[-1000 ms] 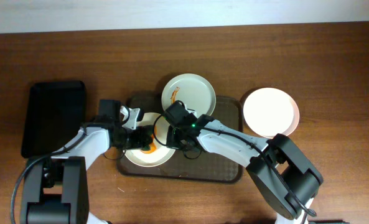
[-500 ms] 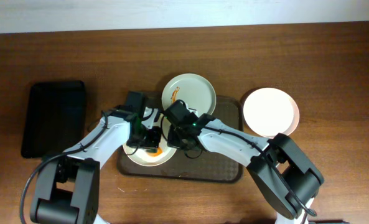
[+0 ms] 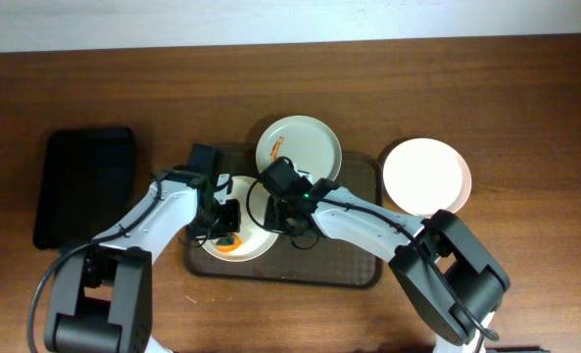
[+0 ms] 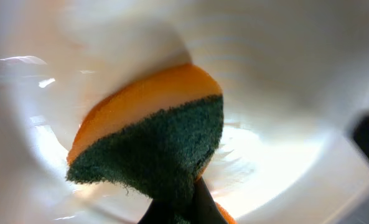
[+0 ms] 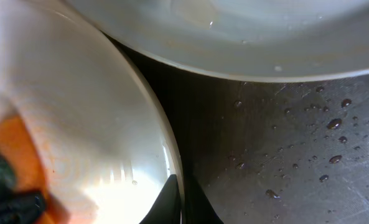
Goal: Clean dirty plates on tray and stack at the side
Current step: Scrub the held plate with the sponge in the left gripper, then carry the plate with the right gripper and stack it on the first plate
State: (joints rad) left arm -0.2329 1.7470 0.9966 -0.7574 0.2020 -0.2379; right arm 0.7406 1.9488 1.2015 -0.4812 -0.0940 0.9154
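My right gripper is to let go of the cream plate on top of the other cream plate (image 3: 427, 176) beside the brown tray.
The dark brown tray (image 3: 341, 263) holds a cream-white plate (image 3: 251, 253) at its left and a pale green plate (image 3: 305, 147) with an orange smear at the back. My left gripper (image 3: 223, 233) is shut on an orange and green sponge (image 4: 153, 140), pressed on the cream plate (image 4: 284, 93). My right gripper (image 3: 272, 222) is shut on that plate's right rim (image 5: 172, 158), fingers either side (image 5: 182, 200). Another cream-white plate (image 3: 425, 176) lies on the table right of the tray. The green plate's edge (image 5: 234, 37) and wet tray floor (image 5: 284, 143) show in the right wrist view.
A smaller black tray (image 3: 84, 186) lies on the table at the far left. The wooden table (image 3: 525, 108) surrounds the brown tray. Water droplets dot the tray floor.
My left arm swung in from the left over the cream plate, and the sponge has since slid a little left and toward me on it. The right gripper has stayed on the rim.
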